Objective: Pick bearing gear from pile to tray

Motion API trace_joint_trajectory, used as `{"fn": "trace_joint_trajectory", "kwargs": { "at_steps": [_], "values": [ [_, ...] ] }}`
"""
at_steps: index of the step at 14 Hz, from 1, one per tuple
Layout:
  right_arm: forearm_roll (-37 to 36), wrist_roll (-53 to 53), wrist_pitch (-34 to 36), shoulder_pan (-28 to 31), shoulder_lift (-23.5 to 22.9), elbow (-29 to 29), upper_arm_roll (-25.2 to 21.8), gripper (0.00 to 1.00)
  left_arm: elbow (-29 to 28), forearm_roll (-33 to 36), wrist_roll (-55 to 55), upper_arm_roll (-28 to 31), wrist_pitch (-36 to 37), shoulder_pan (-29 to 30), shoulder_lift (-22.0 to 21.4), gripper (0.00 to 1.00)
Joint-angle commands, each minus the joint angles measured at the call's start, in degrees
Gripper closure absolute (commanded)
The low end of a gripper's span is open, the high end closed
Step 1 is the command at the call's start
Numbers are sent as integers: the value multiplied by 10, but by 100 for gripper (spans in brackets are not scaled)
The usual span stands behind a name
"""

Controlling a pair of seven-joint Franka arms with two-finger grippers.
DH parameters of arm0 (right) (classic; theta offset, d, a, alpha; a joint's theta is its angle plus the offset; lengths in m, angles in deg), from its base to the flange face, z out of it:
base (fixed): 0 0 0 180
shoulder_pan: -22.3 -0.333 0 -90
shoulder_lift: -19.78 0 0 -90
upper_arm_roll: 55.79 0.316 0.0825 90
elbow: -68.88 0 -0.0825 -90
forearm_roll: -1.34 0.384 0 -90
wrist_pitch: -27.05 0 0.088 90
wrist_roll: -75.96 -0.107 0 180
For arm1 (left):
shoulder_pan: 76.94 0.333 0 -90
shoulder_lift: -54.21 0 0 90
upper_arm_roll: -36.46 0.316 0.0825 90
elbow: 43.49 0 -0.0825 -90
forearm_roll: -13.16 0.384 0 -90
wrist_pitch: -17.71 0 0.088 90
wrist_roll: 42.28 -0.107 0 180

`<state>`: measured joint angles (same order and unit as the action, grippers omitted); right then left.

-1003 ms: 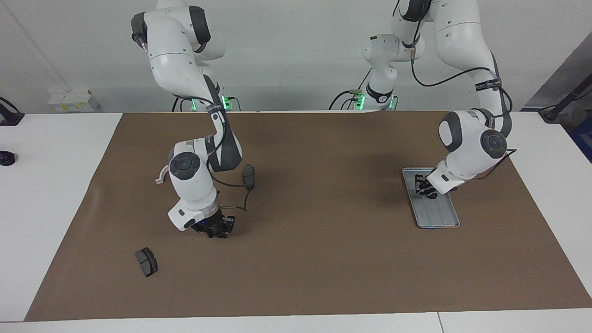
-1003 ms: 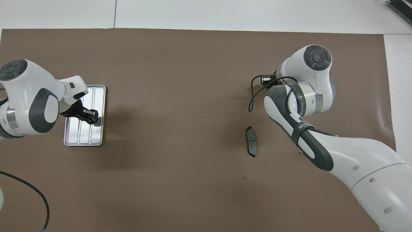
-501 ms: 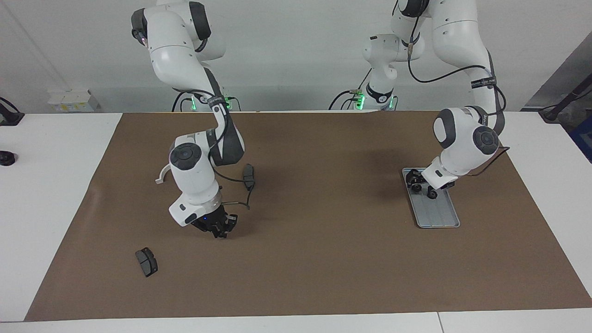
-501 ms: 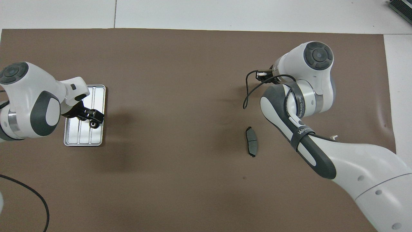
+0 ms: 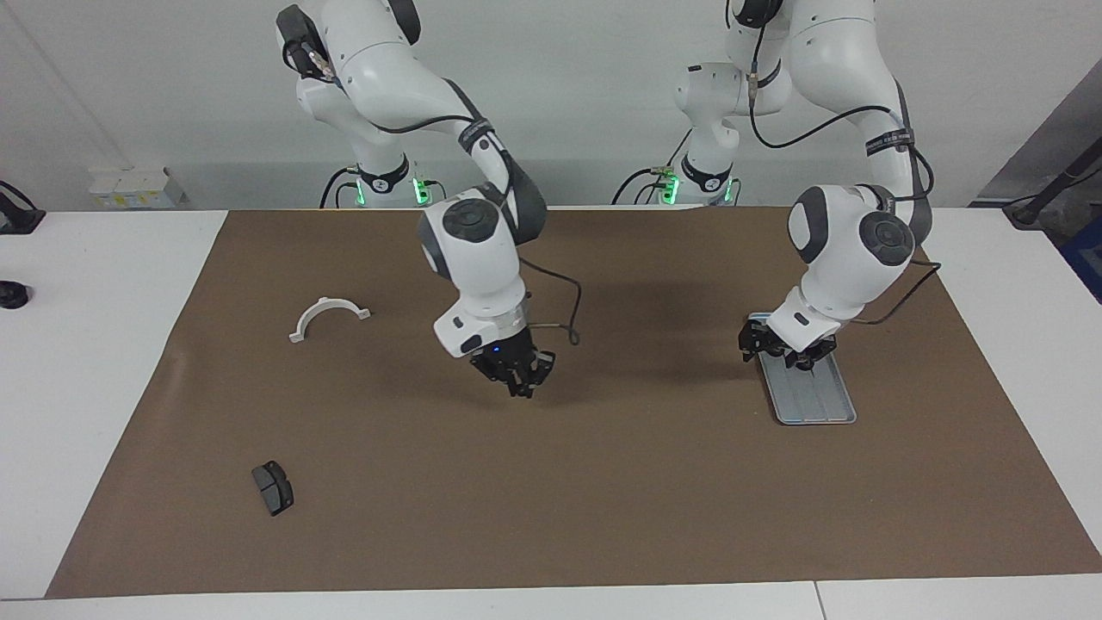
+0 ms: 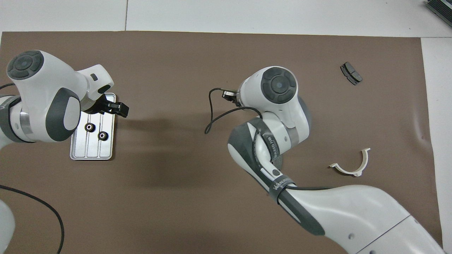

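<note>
My right gripper will let go of the black gear on the brown mat [image 6: 184, 141] between the silver tray and the half-ring, closer to the tray.
The silver ribbed tray [image 6: 92, 151] [image 5: 814, 403] lies toward the left arm's end of the table. Two black round gears [image 6: 90, 127] [image 6: 102, 135] rest in it. My left gripper [image 5: 779, 349] [image 6: 113, 108] hangs open just above the tray's rim with nothing between its fingers. My right gripper [image 5: 517, 379] hovers shut over the middle of the brown mat; what its fingertips hold, if anything, I cannot make out. In the overhead view its own arm hides it. Of the pile, a white half-ring [image 5: 328, 313] [image 6: 350, 166] and a dark grey brake pad [image 5: 273, 487] [image 6: 351, 73] show.
A brown mat [image 5: 603, 499] covers most of the white table. A black cable [image 6: 215, 116] loops from the right wrist. The half-ring and the brake pad lie apart from each other toward the right arm's end.
My left gripper opened, left a gear in the tray and lifted off. The right arm swung from the pile toward the mat's middle, uncovering the half-ring and hiding a second brake pad.
</note>
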<state>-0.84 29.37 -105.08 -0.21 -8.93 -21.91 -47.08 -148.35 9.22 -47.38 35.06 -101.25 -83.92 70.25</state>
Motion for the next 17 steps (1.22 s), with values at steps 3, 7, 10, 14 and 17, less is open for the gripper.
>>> {"fn": "trace_joint_trajectory", "kwargs": {
  "at_steps": [3, 7, 10, 14, 17],
  "values": [
    [-2, -98, -39, -69, -27, 7, -2, 100, 73, -45, 54, 8, 0, -16, 34, 24],
    [-2, -119, -71, -123, -50, 7, -3, 100, 76, -45, 62, 8, -8, -18, 37, 27],
    [-7, -124, -87, -145, -56, 2, -3, 100, 76, -45, 77, 7, -26, -29, 38, 28],
    [-26, -125, -98, -147, -55, -3, -4, 40, 76, -46, 119, 8, -57, -51, 49, 31],
    [-29, -122, -90, -133, -42, -5, -6, 0, 76, -46, 126, 8, -66, -55, 54, 31]
  ]
}}
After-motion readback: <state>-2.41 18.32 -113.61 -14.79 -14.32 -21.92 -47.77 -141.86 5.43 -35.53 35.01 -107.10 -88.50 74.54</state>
